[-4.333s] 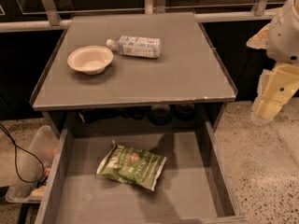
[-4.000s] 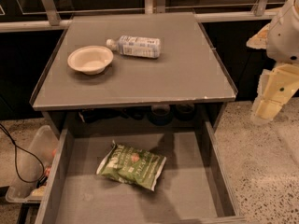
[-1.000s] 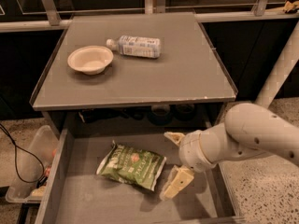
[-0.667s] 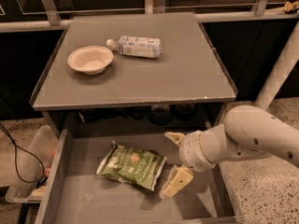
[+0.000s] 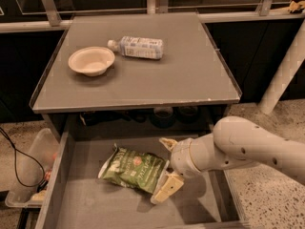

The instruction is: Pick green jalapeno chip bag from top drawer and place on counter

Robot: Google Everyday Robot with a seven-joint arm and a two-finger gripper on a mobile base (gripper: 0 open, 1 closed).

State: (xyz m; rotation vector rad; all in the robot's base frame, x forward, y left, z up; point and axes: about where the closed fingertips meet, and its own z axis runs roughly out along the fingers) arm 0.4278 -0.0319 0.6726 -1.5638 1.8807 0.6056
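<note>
The robot's gripper will close its open fingers on the end [image 5: 155, 171] of the green jalapeno chip bag farthest from the clear plastic bin.
The green jalapeno chip bag [image 5: 133, 169] lies flat on the bare bottom of the open top drawer [image 5: 95, 209], left of centre. My gripper [image 5: 167, 167] reaches in from the right, down inside the drawer. It is open, with one tan finger [image 5: 167, 143] behind the bag's right end and the other [image 5: 166, 189] in front of it. The fingers straddle the bag's right edge. The counter [image 5: 190, 75] lies above and behind the drawer.
A pale bowl [image 5: 91, 61] and a clear plastic bottle [image 5: 137, 47] lying on its side are on the counter's left part. A clear plastic bin [image 5: 28, 175] and a black cable [image 5: 14, 161] are left of the drawer. A white post [image 5: 286, 70] stands at right.
The arm swung from the far right down into the drawer. In the last second it edged slightly left, its fingers now around the bag's right end. The bag has not moved.
</note>
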